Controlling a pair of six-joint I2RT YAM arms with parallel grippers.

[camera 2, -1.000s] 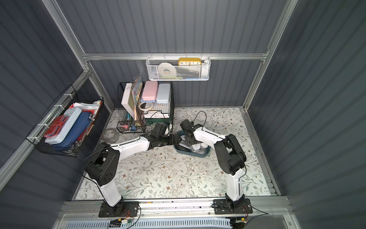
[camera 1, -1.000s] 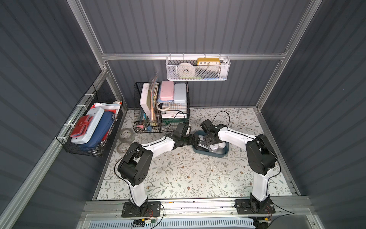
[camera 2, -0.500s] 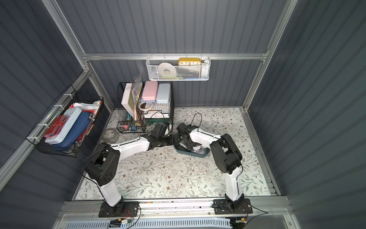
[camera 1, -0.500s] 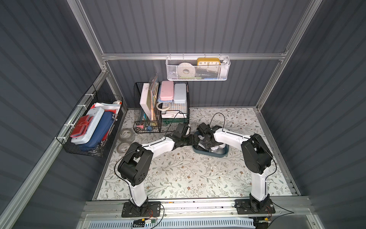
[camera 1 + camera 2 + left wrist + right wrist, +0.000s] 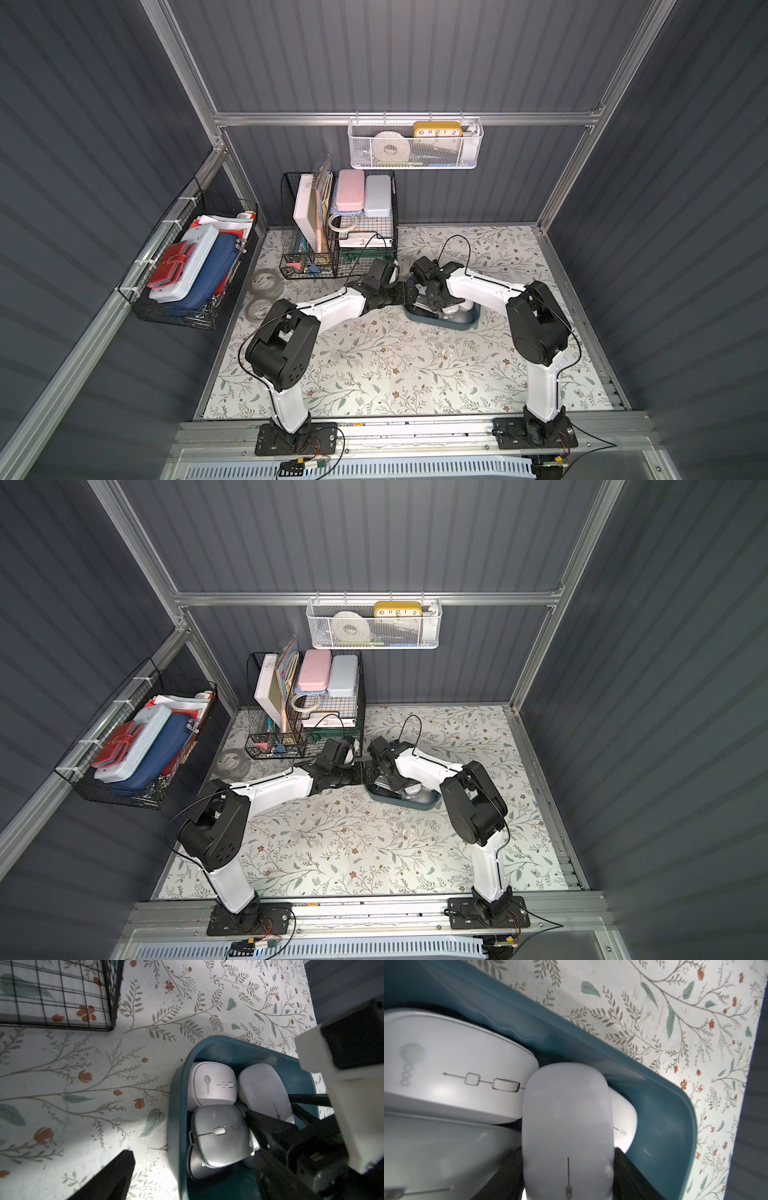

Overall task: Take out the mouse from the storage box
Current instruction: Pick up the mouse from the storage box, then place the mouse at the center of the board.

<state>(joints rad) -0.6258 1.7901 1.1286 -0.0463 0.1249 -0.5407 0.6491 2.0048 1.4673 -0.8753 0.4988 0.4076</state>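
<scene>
My right gripper will set the lavender mouse down on the floral table [image 5: 404, 350], at a place in front of the storage box.
The storage box [image 5: 465, 323] [image 5: 419, 803] is a shallow teal tray on the floral table, and several mice lie in it. In the left wrist view I see its rim [image 5: 176, 1105], a white mouse [image 5: 212, 1084], a silver-grey mouse [image 5: 220, 1134] and a lavender mouse [image 5: 264, 1088]. My right gripper [image 5: 569, 1169] [image 5: 436, 299] reaches down into the box. Its black fingers [image 5: 631, 1169] press both sides of the lavender mouse [image 5: 566, 1118]. My left gripper [image 5: 193, 1155] [image 5: 405, 293] is open at the box's left end. One of its fingers [image 5: 116, 1176] stands outside the wall, holding nothing.
A black wire basket [image 5: 338, 232] [image 5: 62, 1001] full of cases and books stands just behind the left arm. Tape rolls [image 5: 266, 282] lie by the left wall. A wire basket [image 5: 187, 266] hangs on the left wall and a white mesh basket [image 5: 415, 145] on the back wall.
My right gripper has shifted slightly left at the box, and its jaws have narrowed onto the lavender mouse. The left arm has barely moved.
</scene>
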